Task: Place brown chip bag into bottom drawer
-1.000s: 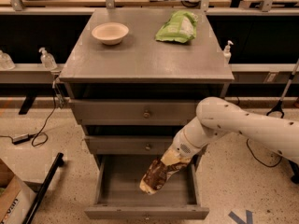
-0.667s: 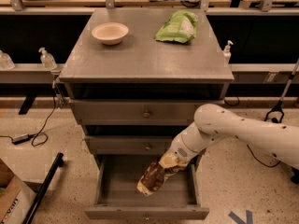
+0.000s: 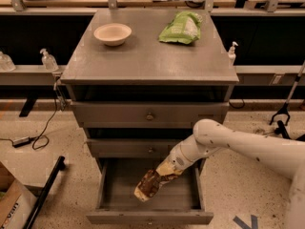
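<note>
Next, my gripper lets go of the brown chip bag on the bottom drawer's inside (image 3: 150,200), close behind the drawer's front panel.
The brown chip bag (image 3: 151,181) hangs tilted, low inside the open bottom drawer (image 3: 148,216), with its tan end pointing down toward the drawer's front left. My gripper (image 3: 167,167) is at the end of the white arm reaching in from the right. It is shut on the bag's upper end, just under the front of the middle drawer (image 3: 143,148). Whether the bag's lower end touches the drawer floor cannot be told.
On the cabinet top (image 3: 147,61) stand a cream bowl (image 3: 112,33) at the back left and a light green chip bag (image 3: 182,27) at the back right. The top drawer (image 3: 149,114) is closed. A cardboard box (image 3: 12,205) and a black rod (image 3: 45,192) lie on the floor at the left.
The arm has lowered and moved slightly left, carrying the brown chip bag deeper into the open bottom drawer.
</note>
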